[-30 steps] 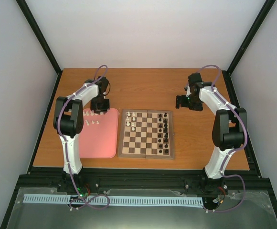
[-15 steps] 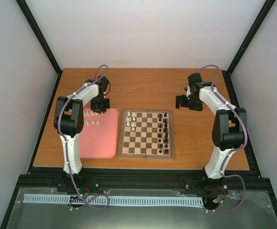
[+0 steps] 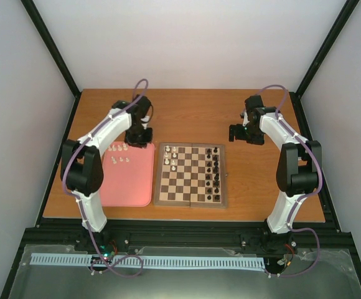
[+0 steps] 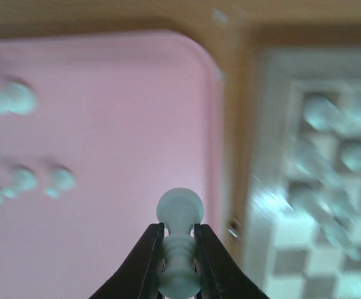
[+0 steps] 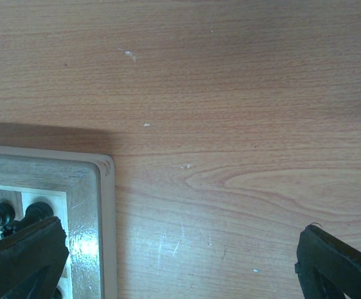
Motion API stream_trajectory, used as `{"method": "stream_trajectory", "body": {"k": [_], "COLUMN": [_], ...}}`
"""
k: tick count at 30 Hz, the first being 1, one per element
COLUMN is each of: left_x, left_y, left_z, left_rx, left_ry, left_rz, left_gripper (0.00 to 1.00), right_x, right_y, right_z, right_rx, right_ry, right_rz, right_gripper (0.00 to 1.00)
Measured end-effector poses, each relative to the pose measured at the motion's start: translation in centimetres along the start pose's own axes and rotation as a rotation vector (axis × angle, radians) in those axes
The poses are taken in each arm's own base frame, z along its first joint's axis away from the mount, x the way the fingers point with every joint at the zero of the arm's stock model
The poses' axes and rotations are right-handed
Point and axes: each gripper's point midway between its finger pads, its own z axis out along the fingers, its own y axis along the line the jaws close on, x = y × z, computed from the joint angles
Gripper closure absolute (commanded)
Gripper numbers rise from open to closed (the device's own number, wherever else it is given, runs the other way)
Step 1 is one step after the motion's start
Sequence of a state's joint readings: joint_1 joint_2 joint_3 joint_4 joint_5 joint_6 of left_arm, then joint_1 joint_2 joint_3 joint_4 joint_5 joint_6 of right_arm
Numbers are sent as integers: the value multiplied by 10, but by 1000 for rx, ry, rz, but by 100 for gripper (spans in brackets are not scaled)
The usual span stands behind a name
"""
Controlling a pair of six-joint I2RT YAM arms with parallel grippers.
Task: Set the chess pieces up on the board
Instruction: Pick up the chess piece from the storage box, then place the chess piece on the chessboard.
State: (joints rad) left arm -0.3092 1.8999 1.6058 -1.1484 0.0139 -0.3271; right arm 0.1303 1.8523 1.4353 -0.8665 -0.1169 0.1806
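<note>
Next, my left gripper sets the white piece down and lets go of it on the board's tray-side light square (image 3: 165, 169) (image 4: 295, 228), beside the nearest white pawn.
My left gripper (image 3: 140, 136) hangs over the far right corner of the pink tray (image 3: 131, 184). In the left wrist view it (image 4: 179, 228) is shut on a tall white chess piece (image 4: 179, 208), held above the tray (image 4: 106, 112). Several white pieces (image 3: 119, 154) stand at the tray's far left, and they also show in the left wrist view (image 4: 20, 98). The board (image 3: 191, 203) holds several white pieces (image 3: 172, 156) in its far left squares and black pieces (image 3: 216, 167) down its right side. My right gripper (image 3: 238, 132) is open and empty over bare table beyond the board's far right corner.
The right wrist view shows the board's corner frame (image 5: 87, 205), two black pieces (image 5: 34, 212) and wooden tabletop (image 5: 230, 93). The left wrist view shows the board's left frame (image 4: 271, 124) just right of the tray, blurred.
My left arm has swung right along the tray's far edge toward the board, carrying the white chess piece. The right arm has not moved.
</note>
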Motion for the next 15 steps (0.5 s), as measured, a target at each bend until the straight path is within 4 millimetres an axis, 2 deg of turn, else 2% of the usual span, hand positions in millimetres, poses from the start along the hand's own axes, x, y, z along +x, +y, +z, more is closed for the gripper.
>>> {"method": "stream_trajectory", "body": {"k": [4, 7, 10, 15], "left_x": [44, 76, 91, 102], "left_y": [-47, -68, -72, -72], "left_z": [-13, -10, -3, 4], "left_rx": [60, 81, 79, 68], "left_ry": [46, 105, 148, 174], "left_rz": [131, 193, 200, 182], "left_gripper": [92, 92, 92, 91], "right_x": [-1, 1, 6, 12], "right_y": [0, 0, -2, -3], "right_z": [0, 2, 4, 4], "right_rx": [0, 0, 1, 2], "right_ry": [-3, -2, 8, 11], "right_rz": [0, 0, 1, 1], "right_gripper": [0, 0, 0, 0]}}
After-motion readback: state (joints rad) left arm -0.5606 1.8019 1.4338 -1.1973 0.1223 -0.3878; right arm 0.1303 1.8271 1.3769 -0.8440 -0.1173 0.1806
